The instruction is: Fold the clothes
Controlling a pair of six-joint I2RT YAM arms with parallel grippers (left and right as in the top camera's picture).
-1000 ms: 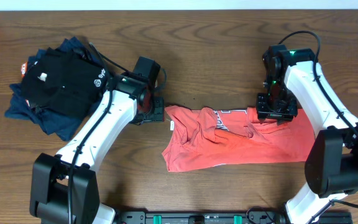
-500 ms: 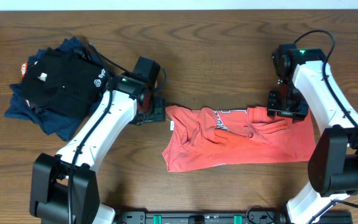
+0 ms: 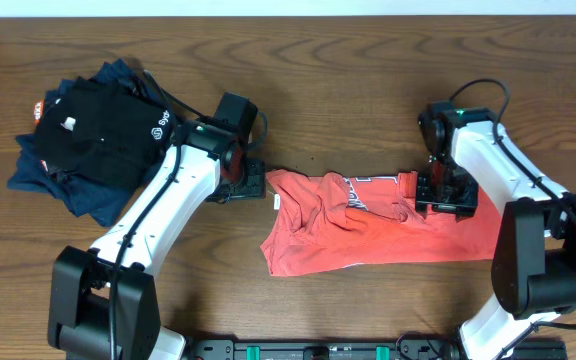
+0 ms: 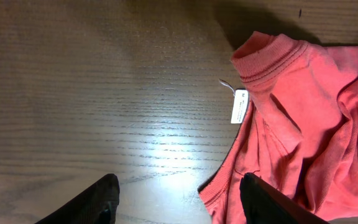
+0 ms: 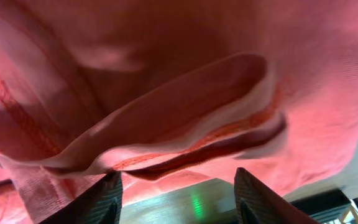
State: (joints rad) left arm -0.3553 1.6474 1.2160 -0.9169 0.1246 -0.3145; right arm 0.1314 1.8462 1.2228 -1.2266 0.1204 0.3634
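My right gripper is over a loose fold bunched up across the coral-red T-shirt, so it should take the fold's near edge (image 5: 166, 159) and smooth it flat before it folds the shirt further.
The coral-red T-shirt (image 3: 368, 225) lies crumpled across the middle of the table, lettering near its top edge. Its collar and white neck tag (image 4: 239, 106) show in the left wrist view. My left gripper (image 3: 251, 184) is open and empty at the shirt's left edge, one finger over bare wood, the other over the shirt's edge (image 4: 178, 202). My right gripper (image 3: 445, 196) is open, low over the shirt's upper right part. In the right wrist view a fold of red cloth (image 5: 185, 118) lies just beyond the open fingers (image 5: 176, 196).
A pile of dark clothes, a black shirt with a small white logo (image 3: 98, 130) on navy-blue garments (image 3: 78, 195), lies at the table's far left. Brown wooden table (image 3: 348, 80) all round.
My right gripper moved slightly right, then came back left and down low over the shirt. The left arm has stayed put.
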